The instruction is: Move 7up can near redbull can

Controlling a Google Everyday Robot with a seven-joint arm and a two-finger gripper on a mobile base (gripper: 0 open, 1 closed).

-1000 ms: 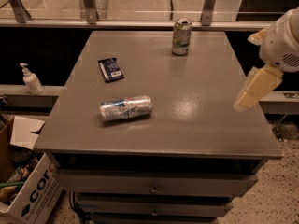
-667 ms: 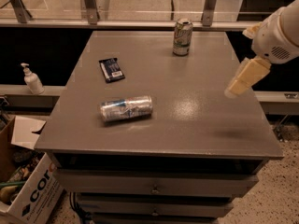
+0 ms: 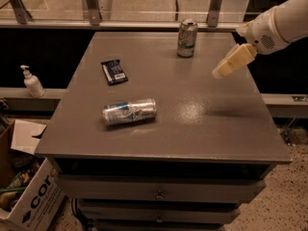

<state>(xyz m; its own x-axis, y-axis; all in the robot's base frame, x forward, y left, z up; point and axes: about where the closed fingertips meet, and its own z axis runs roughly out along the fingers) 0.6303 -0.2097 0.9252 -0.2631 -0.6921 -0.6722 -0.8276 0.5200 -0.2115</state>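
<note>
The gripper will close around the middle of the 7up can [image 3: 187, 38], which is standing upright close to the back edge of the grey table.
The 7up can [image 3: 186, 38] stands upright near the back edge of the grey table [image 3: 202, 124], pale green and white with a silver top. The redbull can [image 3: 129, 111] lies on its side near the front left of the table, slim, silver and blue. My gripper [image 3: 230, 61] hangs above the right part of the table, to the right of the 7up can and a little nearer the front, apart from it. It holds nothing that I can see.
A flat dark blue packet [image 3: 114, 71] lies on the table's left. A soap dispenser [image 3: 32, 82] stands on a ledge to the left. A cardboard box [image 3: 29, 196] sits on the floor at lower left. Drawers are below the tabletop.
My gripper has moved left and toward the back, from past the table's right edge to over the table, closer to the 7up can. The cans have not moved.
</note>
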